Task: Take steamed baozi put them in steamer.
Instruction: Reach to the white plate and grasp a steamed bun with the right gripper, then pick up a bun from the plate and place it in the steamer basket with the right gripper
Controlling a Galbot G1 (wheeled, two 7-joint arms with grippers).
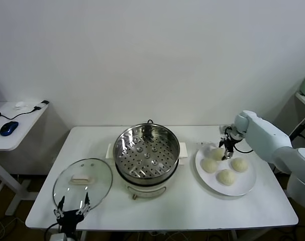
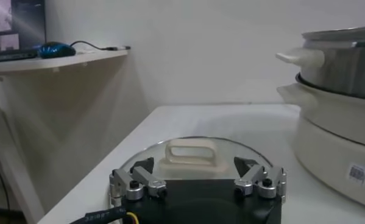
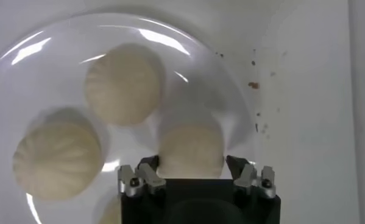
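My right gripper will let go of the baozi on the far part of the steamer's perforated tray (image 1: 145, 140), close to the steamer's back side.
Several cream-white steamed baozi lie on a white plate (image 1: 244, 189) right of the steamer (image 1: 147, 150), a shiny steel pot with a perforated tray on a cream base. My right gripper (image 1: 226, 150) reaches down at the plate's far edge. In the right wrist view, my right gripper (image 3: 191, 163) has a finger against each side of one baozi (image 3: 191, 146), which rests on the plate. Three more baozi (image 3: 124, 84) (image 3: 57, 159) lie beside it. My left gripper (image 1: 72, 207) hangs open and empty at the table's front left edge, by the glass lid.
A round glass lid (image 1: 82, 183) with a white handle (image 2: 191, 152) lies flat left of the steamer (image 2: 340, 91). A side desk (image 1: 14, 128) with a blue mouse stands to the left. Crumbs speckle the table beside the plate.
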